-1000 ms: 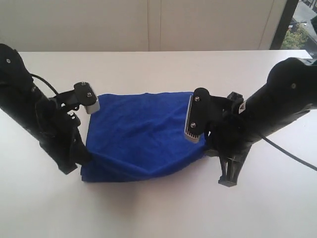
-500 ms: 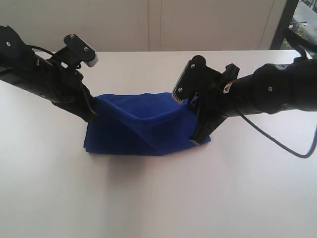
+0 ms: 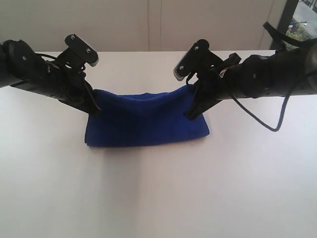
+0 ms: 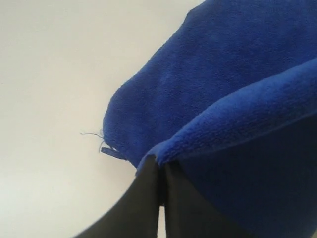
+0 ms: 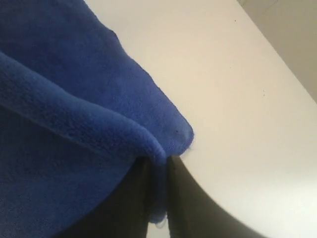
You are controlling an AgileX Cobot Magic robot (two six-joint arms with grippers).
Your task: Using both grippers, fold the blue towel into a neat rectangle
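The robot's right gripper needs to release its corner of the blue towel on the lower towel layer's far corner (image 3: 191, 90) (image 5: 186, 139), toward the pale wall.
The blue towel (image 3: 146, 121) lies folded double on the white table (image 3: 158, 198), its upper layer sagging between the two arms. My left gripper (image 3: 94, 110) is shut on the towel's left corner, and its black fingers (image 4: 143, 198) pinch the blue towel's edge (image 4: 223, 99) in the left wrist view. My right gripper (image 3: 192, 115) is shut on the right corner. In the right wrist view a fold of the blue towel (image 5: 74, 99) is clamped between the black fingers (image 5: 183, 198). Both held corners hang just above the lower layer. No white tag shows.
A black cable (image 3: 257, 119) loops from the right arm down over the table. The table's far edge meets a pale wall (image 3: 158, 25). A window (image 3: 297, 22) shows at the far right. A loose thread (image 4: 91, 134) sticks out from the towel's edge.
Both grippers have carried the towel's near edge up and away from the camera over the far half. The arms have swung flatter and the towel now lies as a narrower band.
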